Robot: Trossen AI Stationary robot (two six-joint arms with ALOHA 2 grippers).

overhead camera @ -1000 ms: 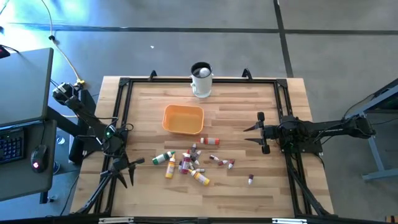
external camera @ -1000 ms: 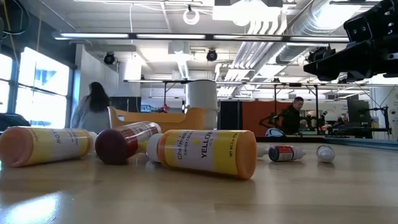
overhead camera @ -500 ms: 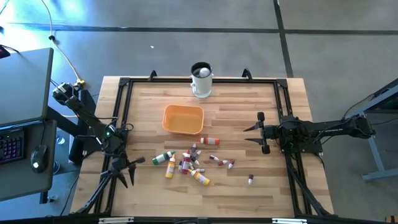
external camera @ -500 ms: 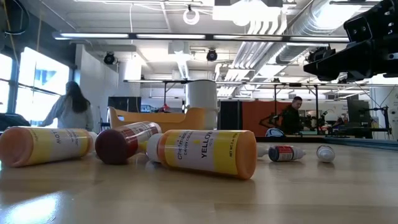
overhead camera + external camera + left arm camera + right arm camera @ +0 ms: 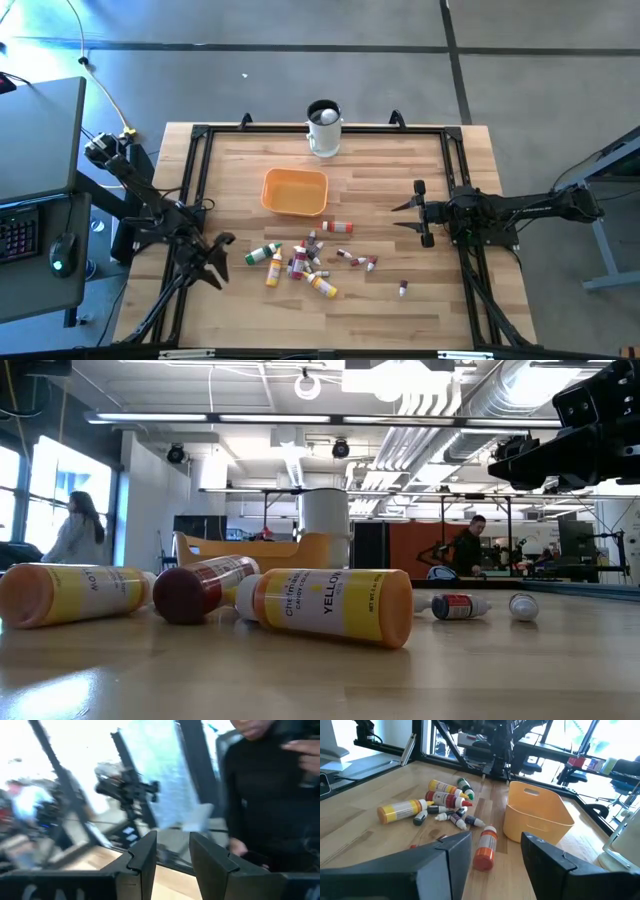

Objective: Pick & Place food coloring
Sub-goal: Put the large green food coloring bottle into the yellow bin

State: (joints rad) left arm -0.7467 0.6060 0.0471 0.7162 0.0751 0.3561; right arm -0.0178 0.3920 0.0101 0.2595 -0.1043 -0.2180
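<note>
Next, the robot's left gripper should grab the white part of the cap [image 5: 273, 247] on the green-capped bottle, next to the yellow bottles.
Several food coloring bottles [image 5: 300, 262] lie on their sides in a loose heap in the middle of the wooden table, some yellow [image 5: 335, 605], some red-capped [image 5: 486, 846], one green-capped [image 5: 264, 252]. One tiny bottle [image 5: 403, 289] lies apart, toward the near right. My left gripper [image 5: 220, 258] hovers at the table's left side, just left of the heap, open and empty [image 5: 173, 836]. My right gripper [image 5: 405, 215] hangs open at the right side, pointing toward the heap, with nothing between its fingers [image 5: 495, 840].
An orange bowl [image 5: 295, 192] stands behind the heap, and a white mug [image 5: 323, 130] stands at the far edge. A black frame [image 5: 200, 150] runs round the table. Beyond it, a person in dark clothing [image 5: 265, 795] shows in the left wrist view.
My left gripper has turned and risen a little, its fingers swinging toward the bottles. Its opening is unchanged. The bottles lie as before.
</note>
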